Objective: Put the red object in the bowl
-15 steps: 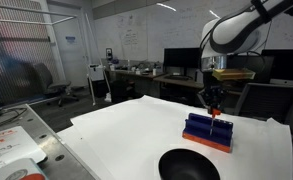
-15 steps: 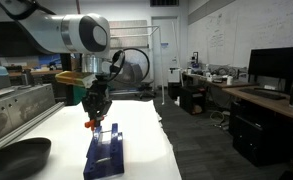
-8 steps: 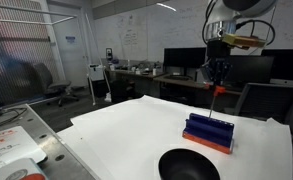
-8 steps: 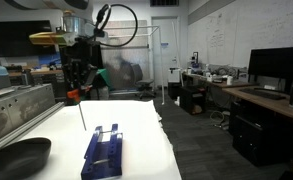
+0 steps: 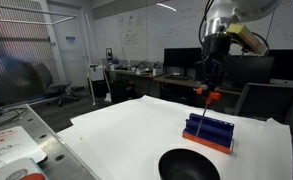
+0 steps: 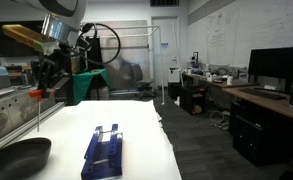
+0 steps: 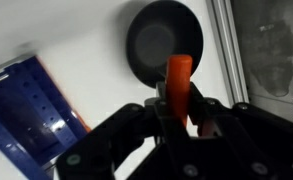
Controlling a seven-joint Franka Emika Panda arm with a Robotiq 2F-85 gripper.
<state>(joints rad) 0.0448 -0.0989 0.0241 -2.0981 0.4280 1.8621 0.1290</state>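
Note:
I should open my gripper to release the red object inside the black bowl (image 5: 178, 158) (image 7: 174, 60), so that it leans on the far rim of the bowl.
My gripper (image 5: 208, 88) is shut on the red object (image 5: 211, 97), a slim red piece with a thin rod hanging below it, held high above the white table. In an exterior view the gripper (image 6: 41, 82) and red object (image 6: 36, 95) hang over the table's left side, just above the black bowl (image 6: 16, 157). The bowl (image 5: 189, 165) sits near the table's front edge, next to the blue rack (image 5: 208, 130), which also shows in an exterior view (image 6: 104, 150). In the wrist view the red object (image 7: 178, 82) sits between my jaws (image 7: 181, 108), with the bowl (image 7: 164, 42) beyond and the rack (image 7: 31, 110) at left.
A white cloth (image 5: 136, 130) covers the table. A metal counter with papers (image 5: 11, 145) stands beside it. Desks with monitors (image 5: 181, 62) and an office chair (image 5: 56, 92) fill the background. A dark desk (image 6: 261, 105) lies off the table's far side.
My gripper has risen from the blue rack with the red object and moved sideways away from the rack toward the bowl.

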